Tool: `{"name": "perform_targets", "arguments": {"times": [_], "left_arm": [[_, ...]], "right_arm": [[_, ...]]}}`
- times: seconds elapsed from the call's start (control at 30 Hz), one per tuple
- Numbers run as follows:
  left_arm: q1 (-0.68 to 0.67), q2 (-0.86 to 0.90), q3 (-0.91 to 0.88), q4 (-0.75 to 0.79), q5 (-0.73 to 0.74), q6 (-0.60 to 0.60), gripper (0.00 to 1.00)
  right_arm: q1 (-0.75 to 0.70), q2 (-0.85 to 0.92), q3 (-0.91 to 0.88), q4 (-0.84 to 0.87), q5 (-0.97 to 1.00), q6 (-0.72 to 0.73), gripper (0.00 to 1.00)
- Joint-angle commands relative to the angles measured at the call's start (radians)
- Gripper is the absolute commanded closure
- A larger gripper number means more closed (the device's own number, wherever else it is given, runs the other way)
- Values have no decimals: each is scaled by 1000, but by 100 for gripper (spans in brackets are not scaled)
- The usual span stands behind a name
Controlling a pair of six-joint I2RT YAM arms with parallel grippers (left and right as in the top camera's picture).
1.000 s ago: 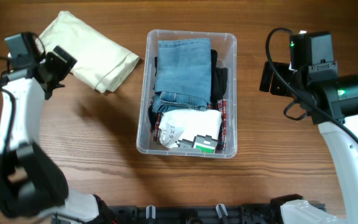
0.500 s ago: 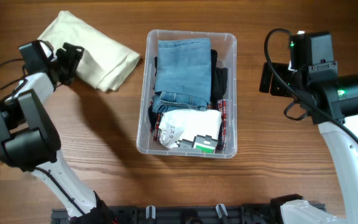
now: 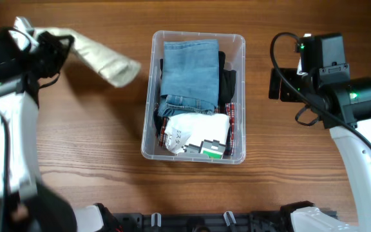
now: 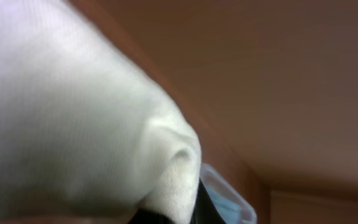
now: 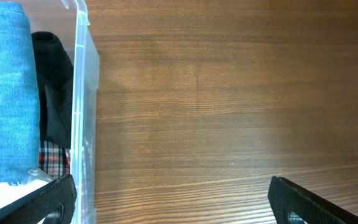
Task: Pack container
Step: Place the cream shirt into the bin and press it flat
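My left gripper is going to let go of the cream garment across the blue jeans and white garment (image 3: 206, 102) in the clear container.
The clear container (image 3: 149, 129) sits mid-table, holding folded blue jeans (image 3: 189, 71), dark and plaid clothes and a white garment (image 3: 195, 129). A cream garment (image 3: 102, 57) lies left of it, its left end raised off the wood. My left gripper (image 3: 51, 46) is shut on that end. In the left wrist view the cream garment (image 4: 73, 118) fills most of the picture, with a corner of the container (image 4: 229, 199) behind it. My right gripper (image 5: 173, 208) stands open over bare wood just right of the container wall (image 5: 82, 93), with nothing between its fingers.
Wooden table (image 3: 95, 142) all around. The right arm's body (image 3: 340, 77) hangs over the table's right side. A dark rail (image 3: 192, 222) runs along the front edge.
My left gripper moved onto the cream garment's left end, shut on it and pulled it up and leftward, so the cloth now stretches out. The right arm stayed put.
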Motion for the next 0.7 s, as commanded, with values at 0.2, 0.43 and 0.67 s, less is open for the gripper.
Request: {"name": "perform_targets", "arguments": {"times": [0.2, 0.43, 0.67], "left_arm": [[-420, -392, 15, -367, 24, 441, 96], [-718, -261, 15, -441, 15, 1054, 96], [-737, -148, 15, -359, 13, 1204, 96]], "right_arm": [[-272, -20, -5, 15, -137, 154, 0], [-301, -19, -5, 2, -203, 110, 0], [-301, -10, -5, -2, -203, 109, 0]]}}
